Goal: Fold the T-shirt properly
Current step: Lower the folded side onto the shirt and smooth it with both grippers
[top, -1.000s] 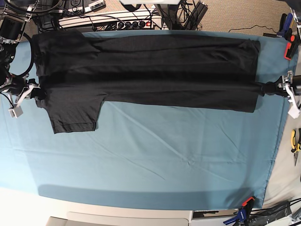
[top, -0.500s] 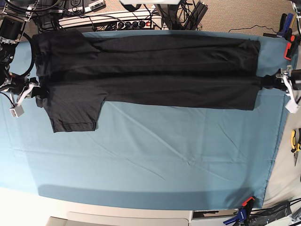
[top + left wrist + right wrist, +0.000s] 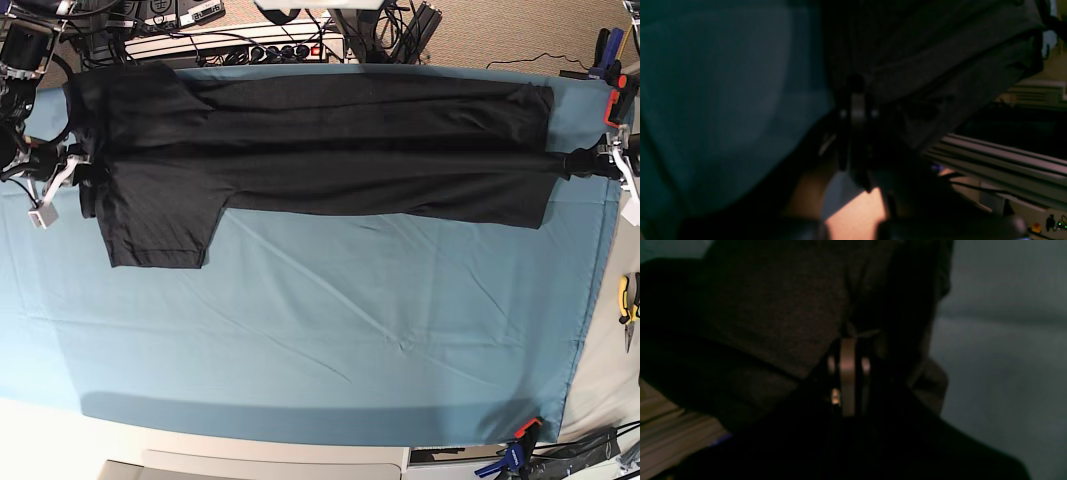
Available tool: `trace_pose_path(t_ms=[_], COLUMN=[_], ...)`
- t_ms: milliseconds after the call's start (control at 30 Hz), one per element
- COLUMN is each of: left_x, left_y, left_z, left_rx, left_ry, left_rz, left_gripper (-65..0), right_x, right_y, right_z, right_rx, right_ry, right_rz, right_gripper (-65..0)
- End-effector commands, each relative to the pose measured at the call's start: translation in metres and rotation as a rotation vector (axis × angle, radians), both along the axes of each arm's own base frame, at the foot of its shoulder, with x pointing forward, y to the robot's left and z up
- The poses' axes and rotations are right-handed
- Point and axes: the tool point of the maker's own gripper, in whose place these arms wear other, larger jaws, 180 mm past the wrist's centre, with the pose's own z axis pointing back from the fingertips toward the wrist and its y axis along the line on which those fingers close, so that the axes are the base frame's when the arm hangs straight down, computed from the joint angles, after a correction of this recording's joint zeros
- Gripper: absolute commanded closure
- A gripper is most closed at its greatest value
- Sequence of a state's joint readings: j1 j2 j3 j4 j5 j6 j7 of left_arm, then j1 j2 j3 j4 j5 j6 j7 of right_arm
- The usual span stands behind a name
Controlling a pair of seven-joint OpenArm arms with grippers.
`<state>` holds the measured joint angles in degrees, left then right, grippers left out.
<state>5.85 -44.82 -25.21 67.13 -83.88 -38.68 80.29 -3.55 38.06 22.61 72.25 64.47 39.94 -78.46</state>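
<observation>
Next, my left gripper sets the T-shirt's edge down and lets go of it at the T-shirt's end (image 3: 546,140) on the base view's right, about midway between its near and far sides.
The black T-shirt (image 3: 330,150) lies stretched lengthwise across the far half of the teal table cloth (image 3: 350,330), plain side up, with one sleeve (image 3: 160,230) pointing toward the near side. My left gripper (image 3: 572,162), at the base view's right, is shut on the T-shirt's edge; the left wrist view shows its tips (image 3: 855,83) pinching dark cloth (image 3: 923,50). At the base view's left, my right gripper (image 3: 84,172) is shut on the other end, and the right wrist view shows its tips (image 3: 850,336) buried in the cloth (image 3: 773,306). A taut crease runs between both grippers.
Clamps hold the table cloth at the far right corner (image 3: 612,105) and the near right corner (image 3: 520,440). Yellow-handled pliers (image 3: 627,300) lie off the cloth at the right. A power strip with cables (image 3: 240,45) sits behind the far edge.
Both grippers have moved toward the far edge of the table, pulling the held cloth with them. The shirt's near edge and sleeve have shifted the same way.
</observation>
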Motion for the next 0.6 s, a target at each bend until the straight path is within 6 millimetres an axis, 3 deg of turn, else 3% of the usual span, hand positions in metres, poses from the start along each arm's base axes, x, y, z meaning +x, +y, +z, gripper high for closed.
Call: trace_pose_path(t_ms=[0, 133, 567], left_x=[0.009, 0.009, -0.002], left_y=[0.009, 0.009, 0.009], left_z=[0.016, 0.015, 0.008], left_rx=[0.021, 0.021, 0.021], left_ry=[-0.046, -0.045, -0.012], left_rz=[-0.004, -0.004, -0.004], left_gripper=[0.0, 0.0, 0.0], right_x=[0.006, -0.003, 0.003], right_y=[-0.010, -0.010, -0.013], right_z=[0.014, 0.008, 0.010], right_rx=[-0.027, -0.028, -0.037], right_ry=[-0.036, -0.010, -0.043], right_rz=[-0.001, -0.001, -0.016], right_gripper=[0.0, 0.0, 0.0])
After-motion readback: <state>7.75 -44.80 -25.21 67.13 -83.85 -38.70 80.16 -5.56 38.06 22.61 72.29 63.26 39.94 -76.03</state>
